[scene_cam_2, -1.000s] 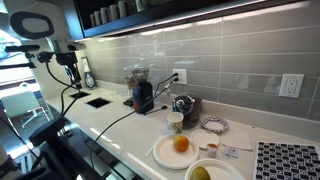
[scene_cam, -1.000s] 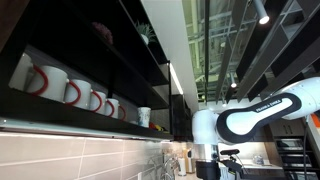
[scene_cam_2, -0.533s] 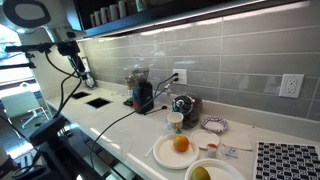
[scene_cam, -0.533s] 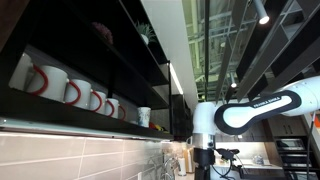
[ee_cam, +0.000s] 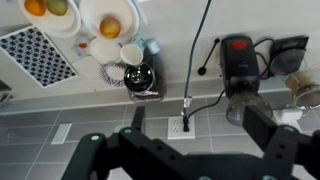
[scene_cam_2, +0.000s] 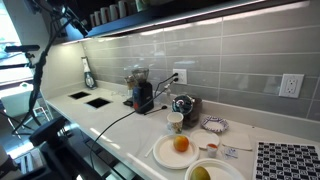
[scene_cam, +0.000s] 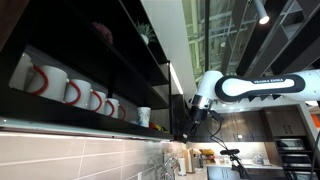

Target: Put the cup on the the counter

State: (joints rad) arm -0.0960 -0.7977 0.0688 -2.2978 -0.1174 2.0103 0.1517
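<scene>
The small white cup is on the dark shelf beyond the row of mugs with red handles. My gripper should close on the small white cup's rim (scene_cam: 147, 109).
The small patterned white cup (scene_cam: 144, 116) stands on the dark upper shelf (scene_cam: 90, 122), to the right of a row of larger white mugs with red handles (scene_cam: 70, 92). My gripper (scene_cam: 188, 120) is up at shelf height, to the right of the cup and apart from it. In the wrist view the two dark fingers of the gripper (ee_cam: 200, 135) are spread wide with nothing between them. That view looks down at the grey tiled wall and the counter (ee_cam: 170, 30). The shelf cup does not show there.
On the white counter (scene_cam_2: 120, 125) stand a black grinder (scene_cam_2: 142, 95), a glass jar (scene_cam_2: 183, 105), a paper cup (scene_cam_2: 176, 122), plates with fruit (scene_cam_2: 180, 148) and a patterned mat (scene_cam_2: 285, 160). A cable (scene_cam_2: 45, 70) hangs from the arm. A wall outlet (ee_cam: 183, 125) holds plugs.
The arm has swung up from below the shelf to shelf height and moved closer to the shelf's end. In the counter view it has risen almost out of the top of the frame.
</scene>
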